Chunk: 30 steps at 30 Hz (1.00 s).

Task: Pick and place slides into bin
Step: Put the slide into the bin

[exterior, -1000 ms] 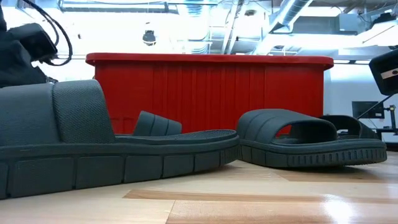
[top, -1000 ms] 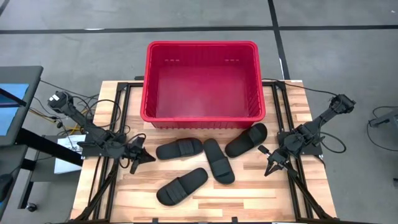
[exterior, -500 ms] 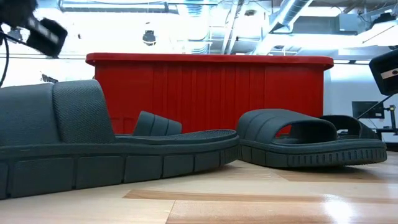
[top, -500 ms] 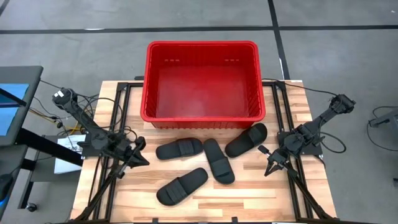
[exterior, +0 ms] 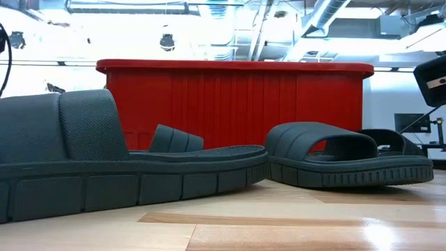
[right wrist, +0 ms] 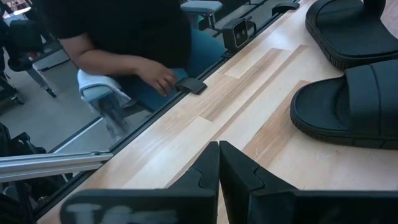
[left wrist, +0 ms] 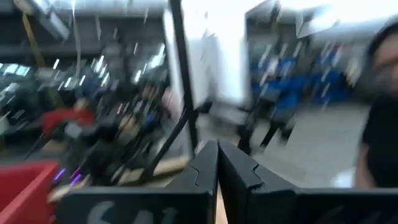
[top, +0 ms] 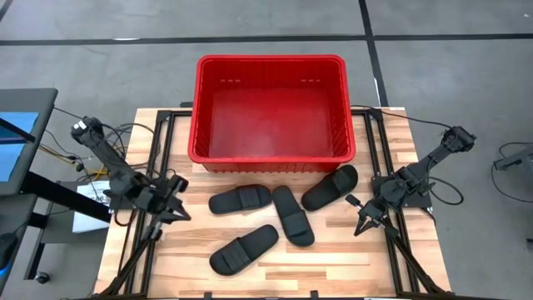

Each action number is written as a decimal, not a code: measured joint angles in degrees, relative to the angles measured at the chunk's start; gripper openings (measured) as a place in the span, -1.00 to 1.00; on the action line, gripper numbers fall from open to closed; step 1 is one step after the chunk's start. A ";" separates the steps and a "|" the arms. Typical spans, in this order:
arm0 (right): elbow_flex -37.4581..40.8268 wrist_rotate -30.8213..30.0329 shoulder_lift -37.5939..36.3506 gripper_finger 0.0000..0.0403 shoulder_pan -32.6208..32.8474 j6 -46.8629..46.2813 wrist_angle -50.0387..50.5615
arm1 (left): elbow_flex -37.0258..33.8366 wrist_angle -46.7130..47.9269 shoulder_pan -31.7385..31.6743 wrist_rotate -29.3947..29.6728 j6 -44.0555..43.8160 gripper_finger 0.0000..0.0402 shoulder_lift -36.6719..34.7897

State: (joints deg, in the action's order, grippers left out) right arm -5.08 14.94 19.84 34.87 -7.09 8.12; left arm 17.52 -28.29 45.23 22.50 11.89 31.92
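Observation:
I will close my left gripper on the strap's bin-side edge [top: 241, 190] of the black slide nearest to it, just in front of the red bin.
Four black slides lie sole-down on the wooden table in front of the red bin [top: 271, 108]: one [top: 240, 199] at the left, one [top: 293, 215] in the middle, one [top: 329, 187] at the right, one [top: 242, 248] nearest the front. My left gripper [top: 181, 213] is shut and empty, left of the slides; it also shows in the left wrist view [left wrist: 217, 165]. My right gripper [top: 361, 227] is shut and empty, right of the slides; it also shows in the right wrist view [right wrist: 219, 163]. The low view shows the bin [exterior: 233, 97] behind the four slides [exterior: 104, 167] [exterior: 348, 160].
Black frame rails [top: 158, 158] run along the table's left and right sides. A person in a black top [right wrist: 124, 37] sits beyond the table's edge, one hand [right wrist: 158, 78] near it. Bare wood [top: 333, 267] lies at the front right.
My left gripper has drawn back toward the table's left edge, away from the slides, and has turned somewhat; its arm has gone out of the low view. The slides and my right gripper have kept still.

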 joint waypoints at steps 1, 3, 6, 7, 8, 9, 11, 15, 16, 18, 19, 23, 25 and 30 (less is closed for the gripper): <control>0.00 0.00 -0.02 -1.00 0.02 0.02 0.00 | 2.19 5.41 0.00 1.82 -0.16 -1.00 0.02; 0.00 0.01 -0.02 -1.00 0.02 0.01 0.00 | 6.51 15.63 0.00 5.81 -1.79 -1.00 0.24; 0.00 0.01 -0.02 -1.00 0.02 0.02 0.00 | 12.65 24.61 0.00 11.09 -4.02 -1.00 0.95; 0.00 0.00 0.00 -1.00 0.02 0.02 0.00 | 14.68 26.31 0.00 12.26 -5.02 -1.00 1.17; 0.00 0.00 -0.02 -1.00 0.02 0.00 0.00 | 16.60 27.67 0.00 12.81 -5.74 -1.00 1.37; 0.00 0.00 -0.02 -1.00 0.02 0.02 0.00 | 18.41 29.61 0.00 12.97 -6.38 -1.00 1.64; 0.00 0.00 0.00 -1.00 0.02 0.01 0.00 | 21.81 34.49 0.00 13.05 -6.78 -1.00 2.55; 0.00 0.00 0.00 -1.00 0.02 0.02 0.00 | 27.29 47.41 0.00 13.83 -9.24 -0.94 5.37; 0.00 0.00 0.00 -1.00 0.00 0.00 0.00 | 28.14 50.09 0.00 14.43 -10.14 -0.91 6.30; 0.02 0.00 -0.02 -1.00 0.02 0.00 0.00 | 29.04 54.26 0.00 15.76 -11.47 -0.84 8.27; 0.00 0.00 -0.02 -1.00 0.00 0.00 0.00 | 29.19 55.73 0.00 16.36 -11.78 -0.80 9.35; 0.01 0.00 0.00 -1.00 0.01 0.02 0.00 | 29.22 59.41 0.00 19.01 -12.14 -0.65 13.87; 0.01 0.00 0.00 -1.00 0.00 0.00 0.00 | 29.22 60.56 0.00 20.57 -11.55 -0.58 16.88; 0.01 0.02 -0.02 -1.00 0.01 0.02 0.00 | 29.22 60.84 -0.16 24.93 -5.84 -0.46 25.18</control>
State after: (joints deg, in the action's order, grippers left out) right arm -5.07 14.96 19.81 34.89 -7.07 8.12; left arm 46.74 32.55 45.08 47.43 6.04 57.10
